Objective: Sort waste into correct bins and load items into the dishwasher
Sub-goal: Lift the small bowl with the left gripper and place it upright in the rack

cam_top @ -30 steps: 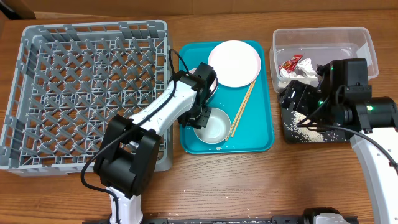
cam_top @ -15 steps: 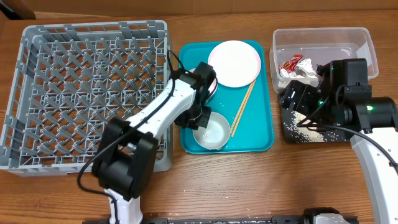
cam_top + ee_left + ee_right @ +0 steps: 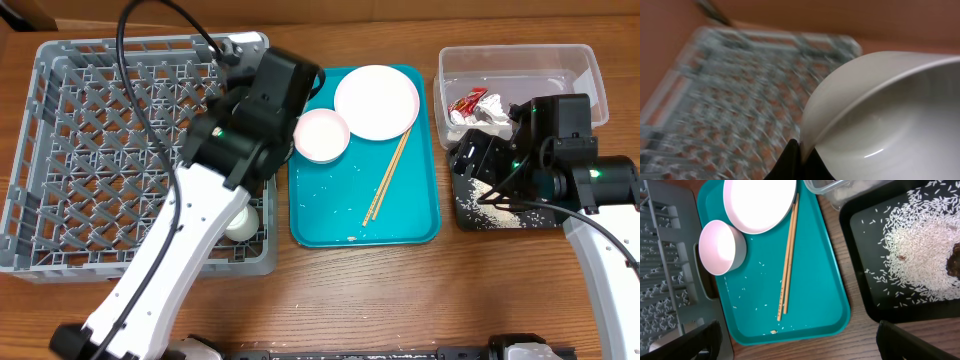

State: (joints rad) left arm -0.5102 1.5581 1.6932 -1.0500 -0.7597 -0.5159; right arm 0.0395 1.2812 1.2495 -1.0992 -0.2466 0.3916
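The white bowl, now held over the grey dish rack, will be let go by my left gripper in the grey dish rack's back corner [image 3: 234, 70] closest to the teal tray.
My left gripper [image 3: 801, 145] is shut on the rim of a white bowl [image 3: 890, 115] and holds it over the grey dish rack [image 3: 120, 150]. In the overhead view the cup's edge [image 3: 240, 222] peeks from under the left arm at the rack's near right corner. The second bowl [image 3: 322, 135], the plate [image 3: 376, 102] and the chopsticks [image 3: 387, 178] lie on the teal tray [image 3: 410, 225]. My right gripper [image 3: 800, 345] is open and empty, high over the gap between the teal tray and the black tray [image 3: 500, 218]. The cup is partly in view.
The clear tub [image 3: 520, 75] at the back right holds the red wrapper [image 3: 468, 102] and the white napkin [image 3: 493, 117]. Rice [image 3: 920, 255] and brown scraps [image 3: 955, 262] lie in the black tray. Loose rice grains dot the teal tray [image 3: 810, 305].
My left arm has lifted the bowl off the near part of the teal tray and swung it left over the rack. The right arm has not moved.
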